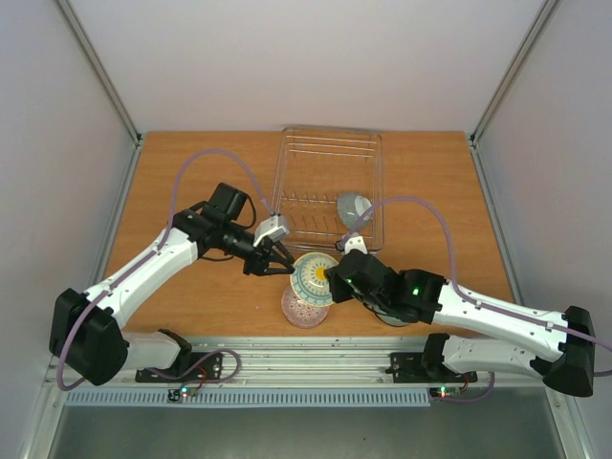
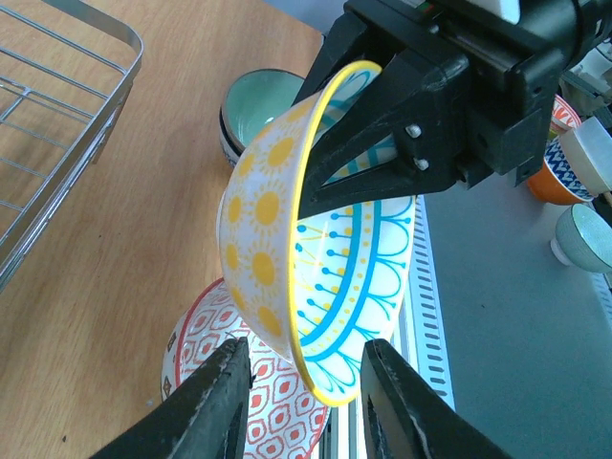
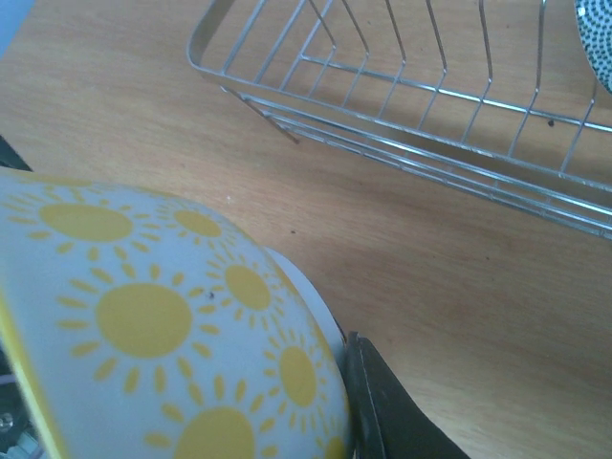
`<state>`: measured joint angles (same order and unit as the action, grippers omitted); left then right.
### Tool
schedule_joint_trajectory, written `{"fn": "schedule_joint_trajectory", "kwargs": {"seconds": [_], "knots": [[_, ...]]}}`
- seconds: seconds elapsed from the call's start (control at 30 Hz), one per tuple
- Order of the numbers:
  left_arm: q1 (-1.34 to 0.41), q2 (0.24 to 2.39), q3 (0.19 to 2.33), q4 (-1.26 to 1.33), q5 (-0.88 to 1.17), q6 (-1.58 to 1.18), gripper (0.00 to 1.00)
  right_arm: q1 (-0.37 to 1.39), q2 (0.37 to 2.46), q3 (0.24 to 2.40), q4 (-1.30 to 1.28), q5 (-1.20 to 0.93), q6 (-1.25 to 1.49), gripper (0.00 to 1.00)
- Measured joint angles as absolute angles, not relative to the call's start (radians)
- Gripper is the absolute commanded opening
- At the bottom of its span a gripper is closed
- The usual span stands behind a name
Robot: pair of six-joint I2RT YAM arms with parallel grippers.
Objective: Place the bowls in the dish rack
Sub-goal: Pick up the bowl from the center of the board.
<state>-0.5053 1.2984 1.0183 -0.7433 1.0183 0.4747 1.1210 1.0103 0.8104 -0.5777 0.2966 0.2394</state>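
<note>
My right gripper is reaching deep across the inside of the sun bowl, so next I pinch the sun bowl's lower rim (image 2: 321, 394) with my left gripper before my right gripper backs out.
A white bowl with yellow suns and blue lines (image 1: 313, 276) hangs tilted on edge above the table, in front of the dish rack (image 1: 330, 182). My right gripper (image 1: 337, 274) is shut on its rim; one black finger (image 3: 382, 411) presses against the bowl's outer wall (image 3: 163, 325). My left gripper (image 2: 306, 349) stands open, its fingers on either side of the bowl's lower rim (image 2: 316, 239) without touching it. A grey dotted bowl (image 1: 353, 208) leans inside the rack. A red-patterned bowl (image 2: 268, 397) sits on the table below, and a green bowl (image 2: 263, 105) lies beyond it.
The wire rack's corner (image 2: 67, 115) is at the left of the left wrist view and its front wall (image 3: 430, 124) crosses the right wrist view. Several spare bowls (image 2: 574, 163) stand off the table. The metal rail (image 1: 316, 359) runs along the near edge.
</note>
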Motion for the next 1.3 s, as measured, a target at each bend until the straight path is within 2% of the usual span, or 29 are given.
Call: {"fn": "schedule_joint_trajectory", "kwargs": {"seconds": [0.5,0.53,0.6,0.63,0.67,0.8,0.87,0.97,1.17,1.3], "knots": [[-0.505,1.317,1.018,-0.739,0.995,0.467,0.33,1.127,1.077,0.87,-0.531,0.279,0.215,0.01],[-0.505,1.317,1.018,-0.74,0.99,0.464,0.31,1.131,1.094,0.88,-0.531,0.279,0.216,0.01],[-0.501,1.319,1.018,-0.738,0.978,0.455,0.16,1.137,1.121,0.894,-0.527,0.28,0.217,0.01],[-0.499,1.32,1.018,-0.739,0.966,0.448,0.05,1.142,1.135,0.902,-0.53,0.287,0.22,0.01],[-0.496,1.322,1.018,-0.738,0.953,0.432,0.01,1.147,1.152,0.909,-0.534,0.304,0.231,0.01],[-0.499,1.324,1.017,-0.674,0.806,0.388,0.01,1.152,1.236,0.942,-0.543,0.382,0.325,0.01],[-0.5,1.324,1.017,-0.672,0.801,0.392,0.01,1.154,1.248,0.95,-0.547,0.392,0.333,0.03],[-0.5,1.322,1.017,-0.667,0.803,0.393,0.01,1.16,1.248,0.958,-0.563,0.403,0.334,0.16],[-0.498,1.256,0.984,-0.638,0.845,0.396,0.0,1.219,1.157,0.952,-0.553,0.398,0.286,0.54],[-0.5,1.238,0.983,-0.627,0.927,0.4,0.0,1.258,1.004,0.905,-0.479,0.338,0.211,0.69]]}}
